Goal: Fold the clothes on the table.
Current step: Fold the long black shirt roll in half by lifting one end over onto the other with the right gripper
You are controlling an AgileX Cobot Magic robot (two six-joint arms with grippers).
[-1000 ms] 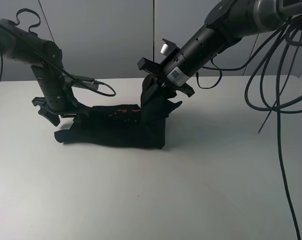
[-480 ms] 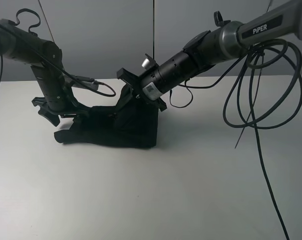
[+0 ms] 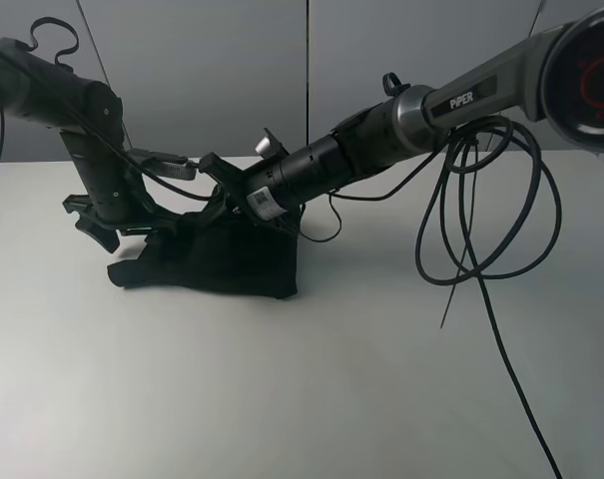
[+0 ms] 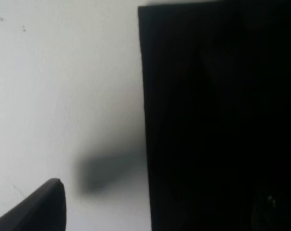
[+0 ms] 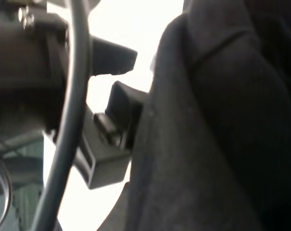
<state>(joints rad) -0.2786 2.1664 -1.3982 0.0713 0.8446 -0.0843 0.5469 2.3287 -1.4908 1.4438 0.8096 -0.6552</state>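
Note:
My right gripper has the raised flap on the black T-shirt's end [image 3: 154, 230] beside my left gripper. It will let go of the flap there.
The black T-shirt [image 3: 222, 264] lies bunched in a folded strip on the white table [image 3: 331, 389], left of centre, with its print hidden. My right gripper [image 3: 208, 196] reaches across the middle and is shut on a raised flap of the shirt, holding it over the shirt's left part. In the right wrist view the cloth [image 5: 208, 144] fills most of the frame. My left gripper [image 3: 104, 228] sits low at the shirt's left end and looks open. The left wrist view shows one fingertip [image 4: 39, 209] over bare table [image 4: 63, 72] beside the shirt's straight edge [image 4: 217, 120].
Loops of black cable [image 3: 481, 220] hang from the right arm down to the table at the right. The left arm's body and cable [image 5: 73, 96] stand close to the right gripper. A grey wall runs behind the table.
My right gripper has moved left and lower with the shirt flap, from the shirt's right end to over its left part. The print has gone under the fold. The left arm has not moved.

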